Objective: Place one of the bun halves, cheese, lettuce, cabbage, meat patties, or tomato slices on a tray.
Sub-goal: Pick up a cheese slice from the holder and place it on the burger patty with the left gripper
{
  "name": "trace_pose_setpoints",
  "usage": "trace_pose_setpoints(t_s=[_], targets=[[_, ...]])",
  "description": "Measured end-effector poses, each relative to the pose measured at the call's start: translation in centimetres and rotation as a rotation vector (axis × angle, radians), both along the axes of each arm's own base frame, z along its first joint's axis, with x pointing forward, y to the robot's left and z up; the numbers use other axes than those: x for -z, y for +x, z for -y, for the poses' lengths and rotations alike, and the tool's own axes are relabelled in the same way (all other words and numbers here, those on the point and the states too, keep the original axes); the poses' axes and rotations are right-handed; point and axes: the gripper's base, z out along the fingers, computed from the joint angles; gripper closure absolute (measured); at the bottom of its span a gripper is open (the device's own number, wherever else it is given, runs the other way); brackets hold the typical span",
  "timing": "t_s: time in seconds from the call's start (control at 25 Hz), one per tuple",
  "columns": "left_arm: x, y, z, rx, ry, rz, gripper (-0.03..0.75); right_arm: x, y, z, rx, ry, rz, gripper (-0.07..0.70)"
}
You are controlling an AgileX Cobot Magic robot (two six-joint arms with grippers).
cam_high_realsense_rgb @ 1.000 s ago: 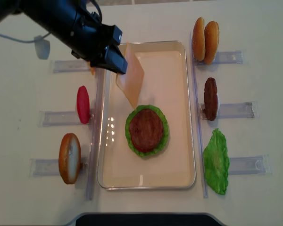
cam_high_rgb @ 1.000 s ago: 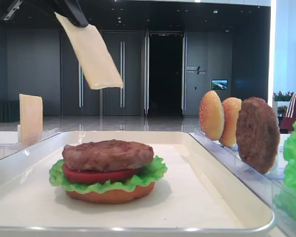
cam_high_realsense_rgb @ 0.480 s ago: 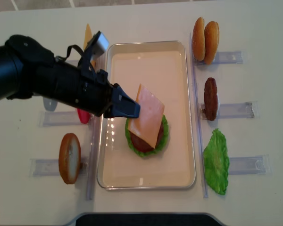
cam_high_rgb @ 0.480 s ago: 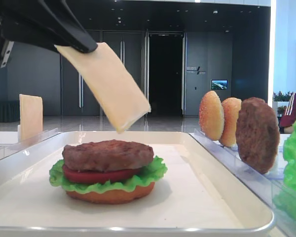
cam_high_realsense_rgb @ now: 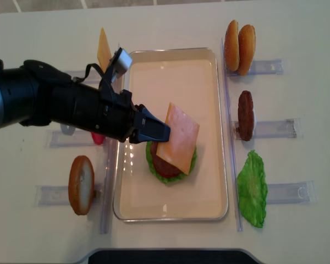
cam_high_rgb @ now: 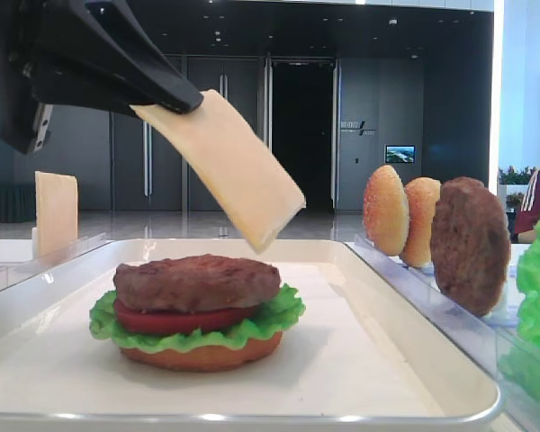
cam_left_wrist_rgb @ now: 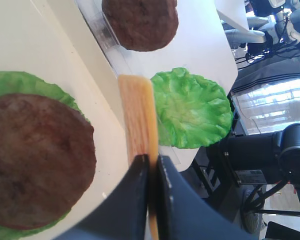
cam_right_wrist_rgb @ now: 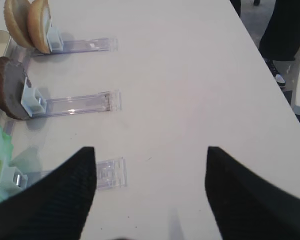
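I should let go of the cheese slice with my left gripper, so that it lies flat on top of the meat patty on the stack (cam_high_realsense_rgb: 165, 151) (cam_left_wrist_rgb: 21, 154).
My left gripper (cam_high_realsense_rgb: 162, 132) is shut on one edge of a pale yellow-orange cheese slice (cam_high_realsense_rgb: 179, 137), which hangs tilted over the stack, its low corner (cam_high_rgb: 263, 241) just above the meat patty (cam_high_rgb: 196, 281). The stack sits mid-tray on the white tray (cam_high_realsense_rgb: 170, 51): bottom bun (cam_high_rgb: 198, 355), lettuce (cam_high_rgb: 283, 310), tomato slice (cam_high_rgb: 175, 320), then the patty. In the left wrist view the cheese (cam_left_wrist_rgb: 138, 115) runs edge-on out of the closed jaws beside the patty (cam_left_wrist_rgb: 37, 160). My right gripper (cam_right_wrist_rgb: 150, 150) stands open over bare table, holding nothing.
Clear racks flank the tray. On the right stand two bun halves (cam_high_realsense_rgb: 239, 39), a patty (cam_high_realsense_rgb: 245, 114) and a lettuce leaf (cam_high_realsense_rgb: 252, 188). On the left stand a second cheese slice (cam_high_realsense_rgb: 103, 48) and a bun half (cam_high_realsense_rgb: 81, 184); the arm hides most of a tomato slice (cam_high_realsense_rgb: 98, 138).
The left gripper has carried the cheese from above the tray's back-left corner forward and down, until it hangs over the stacked patty. The right gripper's movement cannot be judged.
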Motion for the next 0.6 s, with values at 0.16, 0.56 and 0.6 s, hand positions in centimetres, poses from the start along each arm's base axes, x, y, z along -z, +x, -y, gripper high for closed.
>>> trace_pose_setpoints(t_s=[0.16,0.56,0.6], targets=[[0.05,-0.03,-0.02,0.001,0.005,-0.005,0.7,0.0,0.0,0.0,0.0,0.0,0.0,0.157],[0.58,-0.09,-0.4,-0.016,0.075,-0.04,0.7,0.0,0.0,0.0,0.0,0.0,0.0,0.157],[0.6,-0.06,-0.41,-0.018,0.078,-0.039,0.7,0.0,0.0,0.0,0.0,0.0,0.0,0.157]])
